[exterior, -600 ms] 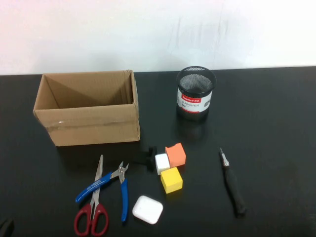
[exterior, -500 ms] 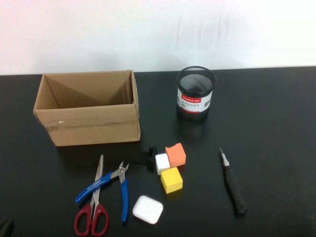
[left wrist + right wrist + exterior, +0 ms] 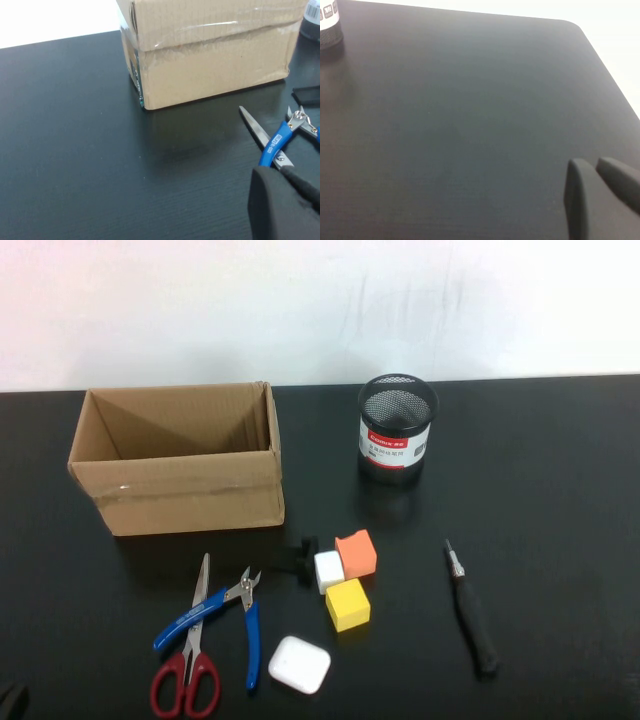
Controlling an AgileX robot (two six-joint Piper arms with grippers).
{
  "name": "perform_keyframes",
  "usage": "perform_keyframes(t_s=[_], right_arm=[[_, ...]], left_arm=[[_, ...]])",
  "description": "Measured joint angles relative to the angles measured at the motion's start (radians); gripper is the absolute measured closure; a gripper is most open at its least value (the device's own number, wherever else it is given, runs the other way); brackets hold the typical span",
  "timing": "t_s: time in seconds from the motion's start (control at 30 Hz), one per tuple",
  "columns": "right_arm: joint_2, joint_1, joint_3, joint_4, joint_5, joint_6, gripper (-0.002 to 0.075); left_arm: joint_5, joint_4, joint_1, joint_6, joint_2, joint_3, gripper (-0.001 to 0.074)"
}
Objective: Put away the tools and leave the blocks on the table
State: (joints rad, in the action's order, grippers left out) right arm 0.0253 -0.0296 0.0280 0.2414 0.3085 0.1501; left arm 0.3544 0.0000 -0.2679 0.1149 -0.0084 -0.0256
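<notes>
The slim black-handled tool is next for my right gripper. It should go there and close on the handle's end (image 3: pixel 463 590) beside the tool's metal part.
On the black table (image 3: pixel 560 490) the red-handled scissors (image 3: pixel 190 660) and blue-handled pliers (image 3: pixel 235 625) lie crossed at the front left. They also show in the left wrist view, the scissors (image 3: pixel 255 131) under the pliers (image 3: pixel 275 147). A slim black-handled tool (image 3: pixel 470 610) lies alone at the front right. Orange (image 3: pixel 356 553), white (image 3: pixel 328 571) and yellow (image 3: pixel 347 604) blocks sit clustered mid-table. My left gripper (image 3: pixel 279 171) is shut and empty, low at the front left corner (image 3: pixel 10 702), well to the left of the pliers. My right gripper (image 3: pixel 595 167) is shut and empty over bare table, outside the high view.
An open cardboard box (image 3: pixel 175 455) stands at the back left, close ahead of the left wrist camera (image 3: pixel 210 60). A black mesh pen cup (image 3: pixel 397 428) stands behind the blocks. A white rounded case (image 3: pixel 298 665) and a small black knob (image 3: pixel 295 558) lie near the blocks.
</notes>
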Motion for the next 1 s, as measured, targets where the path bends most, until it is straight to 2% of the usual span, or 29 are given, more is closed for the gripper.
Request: perform_keyframes(t_s=[0.07,0.1,0.13,0.2,0.23,0.27,0.47,0.83,0.93,1.0], right_arm=[[0.0,0.0,0.0,0.0,-0.022,0.0,0.0733],[0.0,0.0,0.0,0.0,0.068,0.002,0.0733],[0.0,0.0,0.0,0.0,-0.045,0.0,0.0733],[0.0,0.0,0.0,0.0,-0.065,0.0,0.0733],[0.0,0.0,0.0,0.0,0.031,0.002,0.0733],[0.0,0.0,0.0,0.0,-0.092,0.0,0.0733],[0.0,0.0,0.0,0.0,-0.267,0.0,0.0733],[0.0,0.0,0.0,-0.023,-0.934,0.0,0.0733],[0.0,0.0,-0.005,-0.126,-1.143,0.003,0.0733],[0.0,0.0,-0.047,-0.233,-1.186,0.059,0.0733]], left_arm=[[0.0,0.0,0.0,0.0,0.0,0.0,0.0739],[0.0,0.0,0.0,0.0,0.0,0.0,0.0739],[0.0,0.0,0.0,0.0,0.0,0.0,0.0739],[0.0,0.0,0.0,0.0,0.0,0.0,0.0739],[0.0,0.0,0.0,0.0,0.0,0.0,0.0739],[0.0,0.0,0.0,0.0,0.0,0.0,0.0739],[0.0,0.0,-0.002,0.0,0.0,0.0,0.0739],[0.0,0.0,-0.002,0.0,0.0,0.0,0.0739],[0.0,0.0,-0.002,0.0,0.0,0.0,0.0739],[0.0,0.0,-0.002,0.0,0.0,0.0,0.0739]])
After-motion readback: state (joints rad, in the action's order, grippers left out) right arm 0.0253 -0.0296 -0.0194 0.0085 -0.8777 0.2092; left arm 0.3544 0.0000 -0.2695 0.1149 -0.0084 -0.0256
